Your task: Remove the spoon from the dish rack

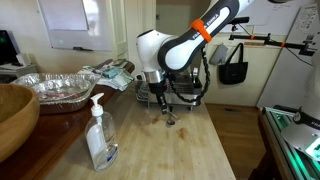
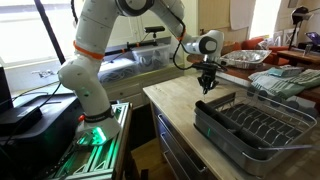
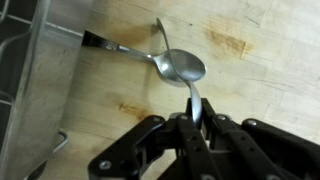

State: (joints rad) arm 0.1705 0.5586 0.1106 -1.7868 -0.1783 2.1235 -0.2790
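The spoon will be put down by my gripper across the other spoon on the wooden counter point(image 1: 172, 120) point(image 3: 173, 55), close to the dish rack.
My gripper point(image 3: 198, 122) is shut on the bowl end of the spoon point(image 3: 187, 67). The spoon's handle points away from the jaws, just over the wooden counter point(image 3: 260, 80). A second spoon lies on the counter beneath it. In both exterior views the gripper point(image 1: 168, 113) point(image 2: 206, 86) hangs low over the counter, and in the first the spoons show beneath it. The dish rack point(image 2: 225, 127), chrome wire on a dark tray, stands at the counter's near end, apart from the gripper. Its edge shows at the left of the wrist view point(image 3: 22, 90).
Crinkled foil trays point(image 1: 55, 88) point(image 2: 245, 57) and a crumpled cloth point(image 1: 112, 72) point(image 2: 285, 80) lie at the back. A wooden bowl point(image 1: 12, 118) and a soap pump bottle point(image 1: 99, 135) stand nearer. The counter's edge point(image 2: 165, 108) drops to drawers.
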